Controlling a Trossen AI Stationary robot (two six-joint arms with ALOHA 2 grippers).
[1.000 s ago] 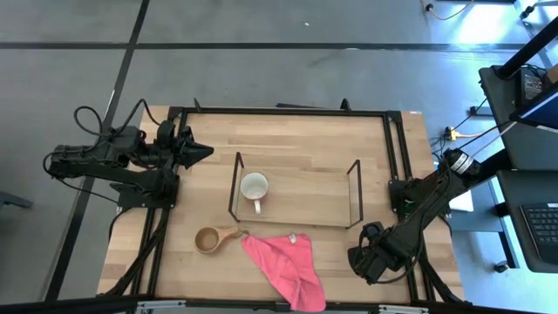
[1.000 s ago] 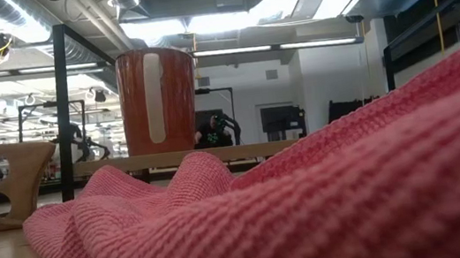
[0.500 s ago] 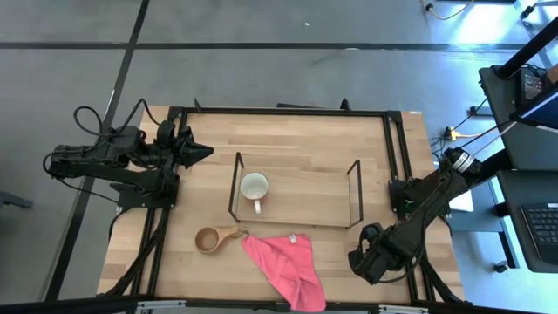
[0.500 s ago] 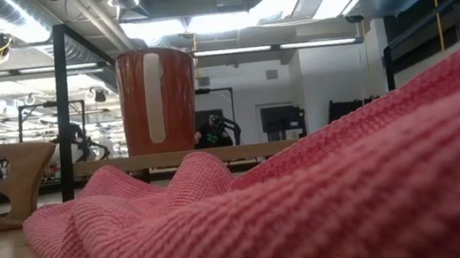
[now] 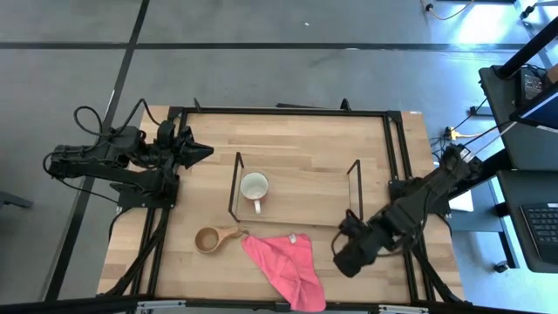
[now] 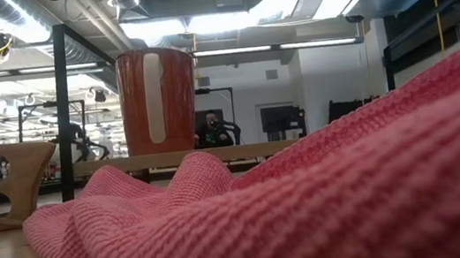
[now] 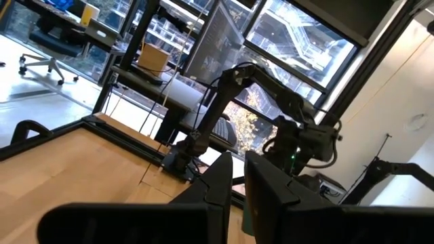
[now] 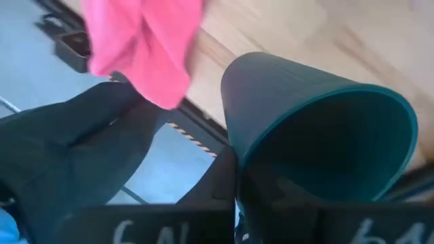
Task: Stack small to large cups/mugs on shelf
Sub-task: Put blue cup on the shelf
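Observation:
Next, my right gripper puts the green cup down on the black rod shelf (image 5: 292, 195), next to the reddish mug.
A reddish mug (image 5: 254, 187), white inside, stands upright on the black rod shelf (image 5: 296, 223), near its left end; the low view shows the mug (image 6: 158, 100) too. A tan wooden cup (image 5: 209, 239) rests on the table in front of the shelf. My right gripper (image 5: 349, 255) is near the table's front right, shut on a dark green cup (image 8: 319, 135); from above the gripper hides the cup. My left gripper (image 5: 206, 150) waits part open at the table's far left, holding nothing. My right gripper pinches the green cup's wall at the rim (image 8: 239, 160); one finger seems to reach inside the mouth, the other outside. The cup lies tilted against the fingers, its mouth turned sideways. Whether it is clear of the table I cannot tell.
A pink cloth (image 5: 283, 266) lies crumpled at the front edge between the wooden cup and my right gripper; it fills the low view (image 6: 328, 196). The shelf's raised end frames (image 5: 353, 192) stand just beyond my right gripper. A black frame (image 5: 392, 148) edges the table.
My right arm has swung in over the table, and its gripper has gone toward the table's left edge, closer to the shelf's right end and the pink cloth. The mug, the wooden cup and the cloth have stayed in place.

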